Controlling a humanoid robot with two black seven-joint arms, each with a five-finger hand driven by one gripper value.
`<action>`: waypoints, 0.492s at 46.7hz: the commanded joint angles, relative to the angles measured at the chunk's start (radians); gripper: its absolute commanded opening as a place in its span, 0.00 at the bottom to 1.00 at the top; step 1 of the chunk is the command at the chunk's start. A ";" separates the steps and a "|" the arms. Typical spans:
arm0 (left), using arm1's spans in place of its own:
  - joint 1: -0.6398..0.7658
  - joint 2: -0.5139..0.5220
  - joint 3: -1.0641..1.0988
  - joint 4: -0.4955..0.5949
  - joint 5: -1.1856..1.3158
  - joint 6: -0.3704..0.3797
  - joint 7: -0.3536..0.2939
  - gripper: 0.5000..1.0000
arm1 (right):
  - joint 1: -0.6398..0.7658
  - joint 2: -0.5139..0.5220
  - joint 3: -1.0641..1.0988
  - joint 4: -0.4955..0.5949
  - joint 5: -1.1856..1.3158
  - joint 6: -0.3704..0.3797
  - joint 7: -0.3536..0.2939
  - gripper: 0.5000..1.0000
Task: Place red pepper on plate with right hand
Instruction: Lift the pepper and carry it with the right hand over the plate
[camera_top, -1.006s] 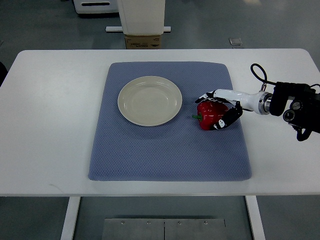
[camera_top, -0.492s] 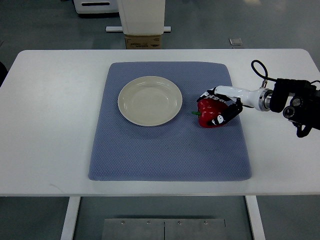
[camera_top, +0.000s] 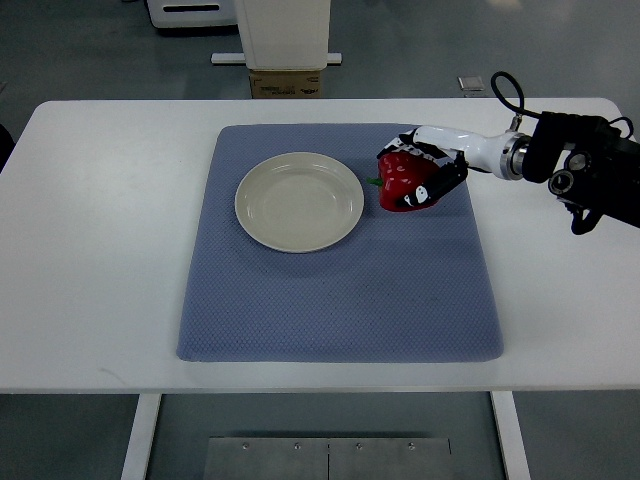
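Observation:
The robot's right gripper will release the red pepper just off the middle of the cream plate (camera_top: 320, 201), toward the robot's arm.
A red pepper (camera_top: 399, 182) with a green stem is held in my right hand (camera_top: 424, 172), whose white and black fingers are curled around it. The arm comes in from the right edge. The pepper is lifted above the blue mat (camera_top: 340, 290), just right of the cream plate (camera_top: 299, 201), with its stem pointing towards the plate's rim. The plate holds nothing. My left arm is out of view.
The mat lies on a white table (camera_top: 100, 230). A cardboard box (camera_top: 287, 83) and a white stand sit on the floor beyond the far edge. A small grey item (camera_top: 471, 83) lies on the floor behind.
My right hand has risen and moved up and to the left with the pepper, from the mat's right side to beside the plate's right rim.

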 joint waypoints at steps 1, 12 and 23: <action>-0.002 0.000 0.000 0.000 0.000 0.000 0.000 1.00 | 0.003 0.039 0.021 -0.025 0.000 0.000 -0.017 0.00; -0.002 0.000 0.000 0.000 0.000 0.000 0.000 1.00 | 0.026 0.179 0.047 -0.103 0.009 -0.002 -0.045 0.00; -0.002 0.000 0.000 0.000 0.000 0.000 0.000 1.00 | 0.045 0.311 0.048 -0.198 0.044 -0.009 -0.057 0.00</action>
